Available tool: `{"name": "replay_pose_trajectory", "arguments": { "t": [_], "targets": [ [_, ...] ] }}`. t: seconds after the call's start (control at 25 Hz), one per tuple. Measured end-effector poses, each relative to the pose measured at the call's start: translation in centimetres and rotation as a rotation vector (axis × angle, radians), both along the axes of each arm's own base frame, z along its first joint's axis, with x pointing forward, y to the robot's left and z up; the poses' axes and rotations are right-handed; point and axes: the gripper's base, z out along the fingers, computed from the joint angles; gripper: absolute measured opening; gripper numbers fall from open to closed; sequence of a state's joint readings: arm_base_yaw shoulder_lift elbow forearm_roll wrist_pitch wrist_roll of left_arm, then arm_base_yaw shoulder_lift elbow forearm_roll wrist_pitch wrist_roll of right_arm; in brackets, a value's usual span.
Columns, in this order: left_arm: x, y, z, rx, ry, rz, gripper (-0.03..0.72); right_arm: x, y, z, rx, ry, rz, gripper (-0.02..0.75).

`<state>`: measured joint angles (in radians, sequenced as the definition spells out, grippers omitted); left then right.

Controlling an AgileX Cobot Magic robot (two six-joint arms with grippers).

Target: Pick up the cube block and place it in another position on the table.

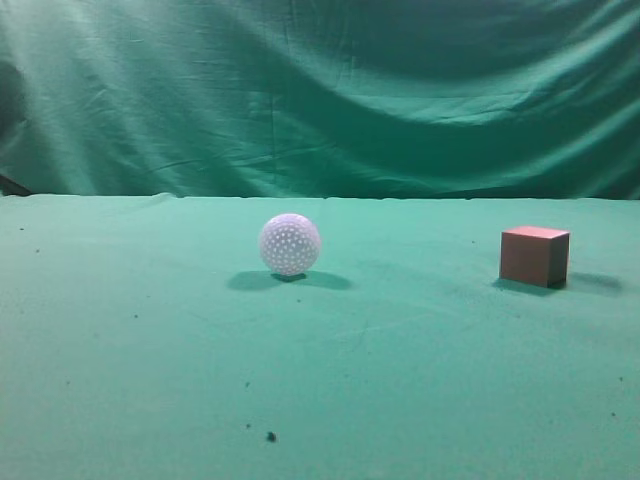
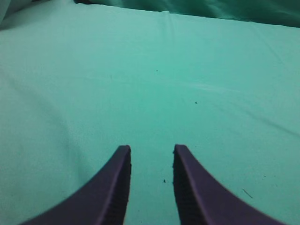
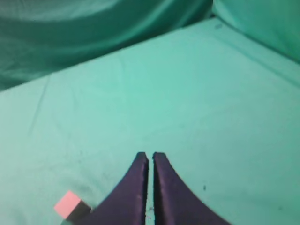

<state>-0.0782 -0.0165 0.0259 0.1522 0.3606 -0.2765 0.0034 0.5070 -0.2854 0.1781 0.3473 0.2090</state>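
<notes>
The robot's right gripper needs to next lower over the reddish-brown cube block and close on the cube block's opposite sides (image 1: 534, 258) (image 3: 72, 206).
The reddish-brown cube block (image 1: 535, 256) sits on the green table (image 1: 150, 340) at the right, resting flat. It also shows in the right wrist view (image 3: 70, 206) at the lower left, beside and apart from my right gripper (image 3: 150, 157), which is shut and empty. My left gripper (image 2: 151, 150) is open and empty above bare green cloth; the cube does not show in its view. Neither gripper shows in the exterior view.
A pale lilac ball with white dots (image 1: 290, 244) rests on the table left of the cube, near the middle. A draped green backdrop (image 1: 320, 90) hangs behind the table. Small dark specks (image 1: 271, 436) lie near the front.
</notes>
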Motion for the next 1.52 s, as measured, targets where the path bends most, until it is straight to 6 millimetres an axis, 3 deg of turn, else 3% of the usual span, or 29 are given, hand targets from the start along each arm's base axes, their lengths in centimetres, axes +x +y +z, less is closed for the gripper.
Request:
{"name": "replay_pose_trajectory", "arguments": {
  "t": [0.04, 0.28, 0.32, 0.36, 0.48, 0.56, 0.84, 0.92, 1.12, 1.32, 1.48, 1.52],
  "targets": [
    [0.0, 0.0, 0.0, 0.0, 0.0, 0.0, 0.262, 0.6, 0.4, -0.5, -0.009, 0.073, 0.053, 0.0],
    [0.0, 0.0, 0.0, 0.0, 0.0, 0.0, 0.262, 3.5, 3.6, 0.8, -0.228, 0.277, 0.47, 0.0],
    [0.0, 0.0, 0.0, 0.0, 0.0, 0.0, 0.262, 3.5, 3.6, 0.8, -0.228, 0.277, 0.47, 0.0],
    [0.0, 0.0, 0.0, 0.0, 0.0, 0.0, 0.262, 4.8, 5.1, 1.0, -0.268, 0.362, 0.586, 0.0],
    [0.0, 0.0, 0.0, 0.0, 0.0, 0.0, 0.262, 6.4, 6.6, 0.4, -0.326, 0.458, 0.675, 0.0],
    [0.0, 0.0, 0.0, 0.0, 0.0, 0.0, 0.262, 8.9, 8.5, 0.1, -0.391, 0.535, 0.758, 0.047],
    [0.0, 0.0, 0.0, 0.0, 0.0, 0.0, 0.262, 14.2, 11.1, -1.5, -0.396, 0.654, 0.792, 0.587],
    [0.0, 0.0, 0.0, 0.0, 0.0, 0.0, 0.262, 15.3, 11.5, -2.5, -0.394, 0.683, 0.794, 0.652],
    [0.0, 0.0, 0.0, 0.0, 0.0, 0.0, 0.262, 17.3, 12.3, -5.1, -0.395, 0.743, 0.794, 0.645],
    [0.0, 0.0, 0.0, 0.0, 0.0, 0.0, 0.262, 18.8, 12.9, -7.2, -0.403, 0.773, 0.794, 0.486],
    [0.0, 0.0, 0.0, 0.0, 0.0, 0.0, 0.262, 19.6, 13.2, -7.5, -0.403, 0.777, 0.796, 0.232],
    [0.0, 0.0, 0.0, 0.0, 0.0, 0.0, 0.262, 19.7, 13.3, -7.3, -0.403, 0.777, 0.798, 0.214]
  ]
}}
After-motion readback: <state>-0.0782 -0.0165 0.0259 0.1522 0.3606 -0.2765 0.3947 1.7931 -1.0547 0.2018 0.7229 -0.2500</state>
